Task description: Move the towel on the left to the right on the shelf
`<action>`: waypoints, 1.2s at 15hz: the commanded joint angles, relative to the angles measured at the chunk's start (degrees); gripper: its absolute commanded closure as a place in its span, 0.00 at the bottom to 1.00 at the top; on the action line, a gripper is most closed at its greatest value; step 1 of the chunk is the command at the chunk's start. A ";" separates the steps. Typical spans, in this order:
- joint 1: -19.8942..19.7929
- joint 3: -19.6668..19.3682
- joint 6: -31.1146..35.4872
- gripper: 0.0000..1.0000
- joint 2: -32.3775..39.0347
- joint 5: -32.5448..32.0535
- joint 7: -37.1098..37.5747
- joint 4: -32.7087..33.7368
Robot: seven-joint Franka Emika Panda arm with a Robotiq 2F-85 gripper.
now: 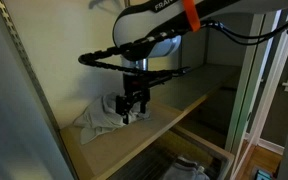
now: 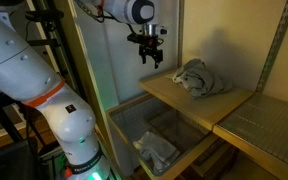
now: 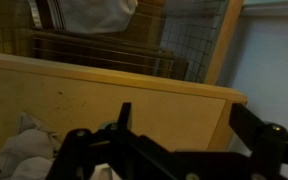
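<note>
The crumpled grey-white towel is on the wooden shelf. Next, my gripper will go to the raised middle (image 1: 112, 108) of the crumpled grey-white towel and close there.
A crumpled grey-white towel (image 1: 102, 120) lies on the wooden shelf (image 1: 174, 108). It shows in both exterior views (image 2: 200, 78), and its edge is at the bottom left of the wrist view (image 3: 24, 152). My gripper (image 1: 134, 108) hangs high above the shelf and the towel, apart from it (image 2: 149, 55). In the wrist view the two dark fingers (image 3: 189, 125) stand wide apart with only bare shelf wood (image 3: 134, 85) between them. The gripper is open and empty.
A wire basket below the shelf holds another cloth (image 2: 156, 150), also seen in the wrist view (image 3: 99, 12). A metal mesh shelf (image 2: 259, 120) adjoins the wooden one. Upright rack posts (image 1: 29, 90) and a back wall enclose the shelf.
</note>
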 commanded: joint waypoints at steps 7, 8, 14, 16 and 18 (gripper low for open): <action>-0.36 0.32 -0.17 0.00 0.02 0.11 -0.09 0.14; -0.36 0.32 -0.17 0.00 0.02 0.11 -0.09 0.14; -6.25 -3.49 13.46 0.00 8.91 -0.05 4.68 5.19; -6.99 -4.28 16.19 0.00 12.72 0.41 4.41 8.51; -6.88 -3.72 18.33 0.00 15.94 -0.36 5.33 11.39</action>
